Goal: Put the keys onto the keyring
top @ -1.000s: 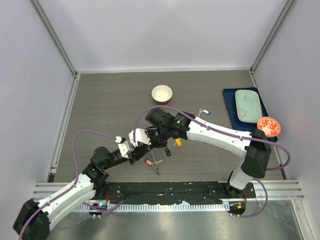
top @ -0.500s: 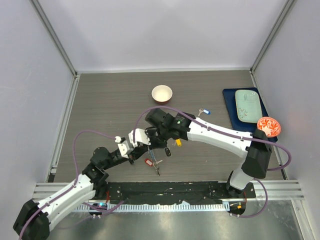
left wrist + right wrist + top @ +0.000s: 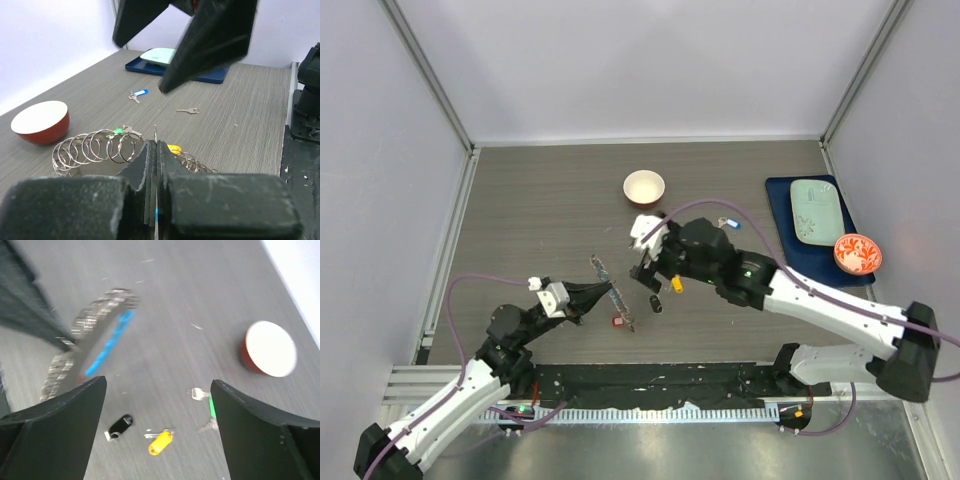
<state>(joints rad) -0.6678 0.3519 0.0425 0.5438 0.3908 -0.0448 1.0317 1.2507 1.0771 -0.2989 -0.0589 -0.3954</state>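
Note:
My right gripper is to go to the yellow key next and close on the ring end of its tag [image 3: 675,278] [image 3: 169,432].
The keyring [image 3: 612,293], a loop of silvery wire with a blue tag [image 3: 107,347], stands on edge. My left gripper [image 3: 600,291] is shut on its wire [image 3: 156,131], and the coils [image 3: 95,149] spread to both sides of the fingers. My right gripper [image 3: 650,268] is open just right of the ring, with nothing between its fingers [image 3: 60,410]. Loose keys lie on the table: yellow [image 3: 677,284] [image 3: 160,441], black [image 3: 656,304] [image 3: 120,425], green [image 3: 210,407], red [image 3: 617,322], blue [image 3: 728,223] [image 3: 138,93], and a plain one [image 3: 188,110].
A small bowl, white inside and red outside [image 3: 644,186] [image 3: 267,350], stands behind the keys. At the right are a blue tray [image 3: 781,205] with a pale green plate [image 3: 815,210] and a red patterned bowl [image 3: 857,253]. Walls close in the table on three sides.
My right gripper has opened, let go of the keyring and drawn back to the right. My left gripper has shut on the ring and pulled back left with it.

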